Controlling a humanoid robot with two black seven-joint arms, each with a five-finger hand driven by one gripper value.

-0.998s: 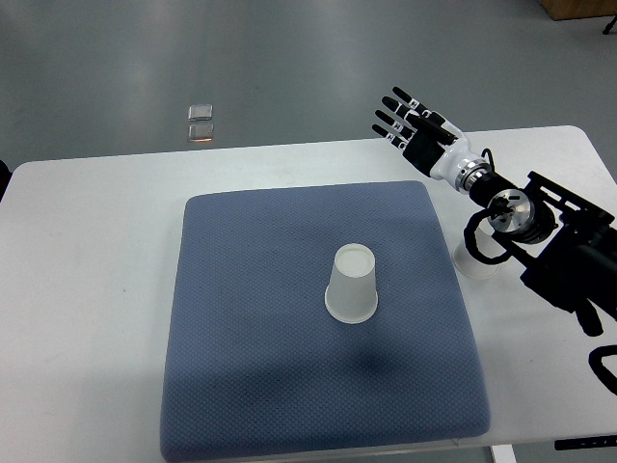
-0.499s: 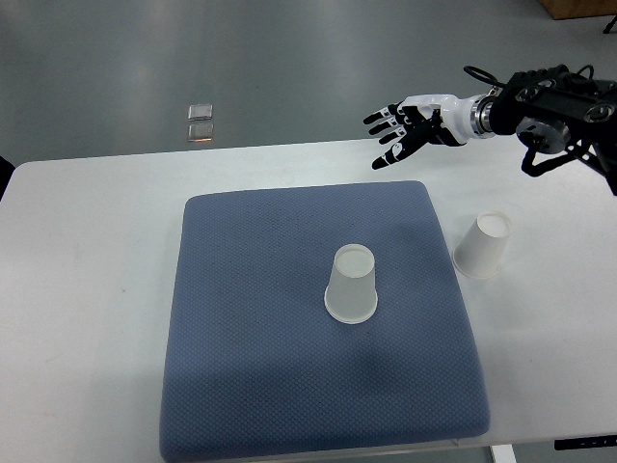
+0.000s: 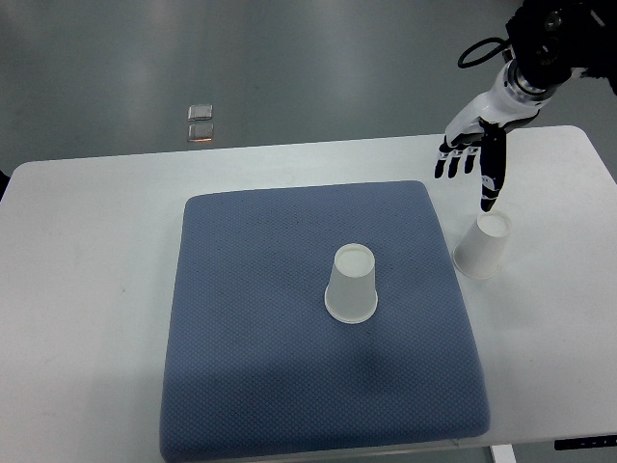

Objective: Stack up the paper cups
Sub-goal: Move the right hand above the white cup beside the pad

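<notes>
My right gripper is going to close around the upper part [image 3: 491, 231] of the white paper cup that stands on the white table, just off the blue mat.
One white paper cup [image 3: 352, 284] stands upside down near the middle of the blue mat [image 3: 260, 328]. A second white paper cup [image 3: 481, 246] stands upside down on the white table, just off the mat's right edge. My right hand [image 3: 470, 159] hangs above that second cup, fingers spread and pointing down, holding nothing; its fingertips [image 3: 487, 202] are just above the cup's top. The right arm comes in from the top right corner. My left arm is out of view.
The white table [image 3: 87, 289] carries the mat. Two small clear square objects [image 3: 201, 122] lie on the grey floor beyond the table's far edge.
My right arm has swung up and to the right, uncovering the second cup. The hand turned from pointing left to pointing down over that cup. The cups have not moved.
</notes>
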